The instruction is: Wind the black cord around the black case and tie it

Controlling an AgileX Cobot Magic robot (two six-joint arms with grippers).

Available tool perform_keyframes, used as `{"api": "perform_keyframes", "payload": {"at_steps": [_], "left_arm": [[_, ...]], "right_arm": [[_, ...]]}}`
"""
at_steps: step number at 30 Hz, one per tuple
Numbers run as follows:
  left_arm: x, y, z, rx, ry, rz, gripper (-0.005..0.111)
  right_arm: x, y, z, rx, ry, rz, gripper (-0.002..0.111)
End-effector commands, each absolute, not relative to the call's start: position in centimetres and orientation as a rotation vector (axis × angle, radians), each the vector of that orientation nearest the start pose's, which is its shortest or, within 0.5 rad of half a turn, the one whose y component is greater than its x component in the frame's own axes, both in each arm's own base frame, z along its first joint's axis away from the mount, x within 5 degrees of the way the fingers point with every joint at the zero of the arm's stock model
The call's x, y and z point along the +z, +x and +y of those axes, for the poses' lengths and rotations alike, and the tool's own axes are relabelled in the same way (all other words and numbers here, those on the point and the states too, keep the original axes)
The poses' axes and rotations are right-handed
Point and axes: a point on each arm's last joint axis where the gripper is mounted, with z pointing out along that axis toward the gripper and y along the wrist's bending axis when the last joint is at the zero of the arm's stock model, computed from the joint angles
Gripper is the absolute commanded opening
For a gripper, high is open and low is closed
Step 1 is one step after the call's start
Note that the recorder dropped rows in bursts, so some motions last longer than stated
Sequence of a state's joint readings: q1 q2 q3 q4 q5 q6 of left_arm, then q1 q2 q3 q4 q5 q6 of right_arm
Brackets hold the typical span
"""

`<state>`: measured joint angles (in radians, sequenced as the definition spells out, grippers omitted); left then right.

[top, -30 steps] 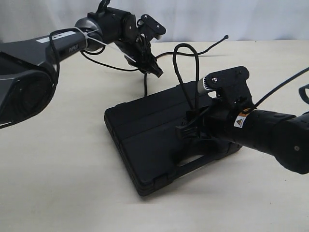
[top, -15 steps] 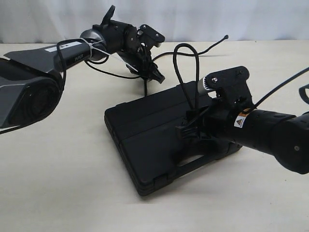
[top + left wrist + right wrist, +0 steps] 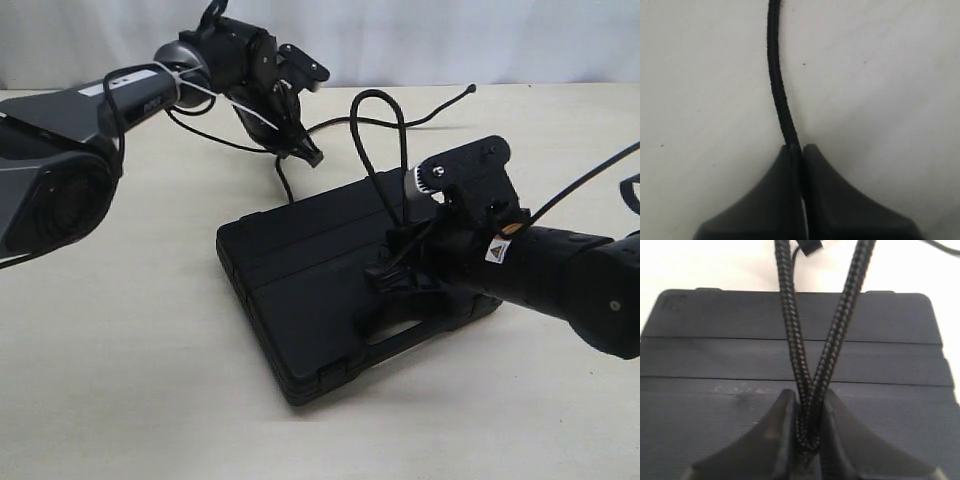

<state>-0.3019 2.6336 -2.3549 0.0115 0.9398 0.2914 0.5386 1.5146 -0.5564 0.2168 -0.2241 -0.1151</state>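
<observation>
Next, my left gripper will pull the black cord up and away from the case, and it should open only once it is well above the pale table [image 3: 214, 157].
The black case [image 3: 310, 270] lies flat on the pale table, its ribbed lid [image 3: 715, 345] up. The black cord [image 3: 375, 115] rises in a tall loop above the case's far side and trails off toward the back right, ending in a small knotted tip [image 3: 470, 89]. My right gripper [image 3: 388, 272] hovers over the lid, shut on two strands of the black cord [image 3: 807, 390] that cross between its fingers. Behind the case, my left gripper [image 3: 308, 155] points down at the table, shut on a single strand of the black cord [image 3: 777, 85].
Pale table surface [image 3: 130, 400] extends around the case on the left and front. A white backdrop [image 3: 450, 40] closes the far side. The arms' smooth black cables [image 3: 200, 135] hang near the left arm, and another [image 3: 585, 180] runs by the right arm.
The left gripper has dipped toward the table, closed on its strand and swung slightly left. The right gripper has stayed in place, though the loop has shifted a little.
</observation>
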Motion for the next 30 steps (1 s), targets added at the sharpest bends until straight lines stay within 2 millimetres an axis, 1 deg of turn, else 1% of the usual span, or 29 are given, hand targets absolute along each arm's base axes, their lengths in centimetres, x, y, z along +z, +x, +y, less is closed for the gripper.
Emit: {"api": "perform_keyframes", "payload": {"at_steps": [1,4,6,8,10,12,14,15,17,20,21,22,23,25,26,27,28,29,30], "left_arm": [[15.7,52.9,-14.2,0.008,0.736,2.605,0.0],[17.1,52.5,-13.0,-0.059,0.756,2.631,0.0],[17.6,52.2,-12.8,-0.124,0.779,2.644,0.0],[17.9,51.8,-12.7,-0.237,0.801,2.656,0.0],[18.2,51.3,-13.1,-0.33,0.87,2.657,0.0],[18.5,51.2,-13.3,-0.352,0.889,2.639,0.0],[19.2,51.0,-13.7,-0.375,0.914,2.609,0.0],[20.1,50.7,-14.0,-0.417,0.918,2.585,0.0],[20.8,50.1,-14.1,-0.449,0.93,2.58,0.0],[21.3,48.5,-13.6,-0.421,0.956,2.609,0.0],[21.3,48.1,-13.2,-0.38,0.938,2.596,0.0],[21.3,47.5,-12.8,-0.352,0.913,2.589,0.0],[20.8,46.0,-11.9,-0.279,0.871,2.513,0.0],[20.5,44.1,-11.2,-0.196,0.86,2.397,0.0],[20.5,43.0,-10.7,-0.158,0.805,2.332,0.0],[20.6,41.0,-9.6,-0.053,0.679,2.197,0.0],[20.5,39.9,-9.1,-0.005,0.631,2.159,0.0],[19.9,37.3,-7.7,0.137,0.579,2.097,0.0],[19.3,36.1,-7.1,0.192,0.578,2.085,0.0]], "right_arm": [[17.7,24.7,11.7,0.214,-0.453,2.167,0.004],[17.7,25.3,10.3,0.152,-0.477,2.162,0.004],[17.7,25.7,9.5,0.124,-0.482,2.154,0.004],[18.0,26.2,9.0,0.104,-0.485,2.141,0.004],[18.2,26.9,9.3,0.09,-0.535,2.13,0.004],[18.4,27.7,9.7,0.071,-0.6,2.126,0.004],[18.4,28.6,10.1,0.063,-0.63,2.136,0.004],[18.3,29.5,10.4,0.06,-0.639,2.153,0.004],[18.2,29.8,10.5,0.056,-0.647,2.155,0.004],[18.3,29.9,10.6,0.052,-0.659,2.137,0.004],[18.4,29.9,10.6,0.049,-0.667,2.132,0.004],[18.4,29.9,10.6,0.049,-0.667,2.132,0.004],[18.4,29.9,10.5,0.05,-0.665,2.138,0.004],[18.3,29.8,10.5,0.05,-0.666,2.142,0.004],[18.3,29.8,10.5,0.05,-0.666,2.142,0.004],[18.4,29.9,10.5,0.05,-0.666,2.14,0.004],[18.4,29.9,10.5,0.05,-0.666,2.14,0.004],[18.4,29.9,10.5,0.05,-0.666,2.14,0.004],[18.4,29.9,10.5,0.05,-0.665,2.137,0.004]]}}
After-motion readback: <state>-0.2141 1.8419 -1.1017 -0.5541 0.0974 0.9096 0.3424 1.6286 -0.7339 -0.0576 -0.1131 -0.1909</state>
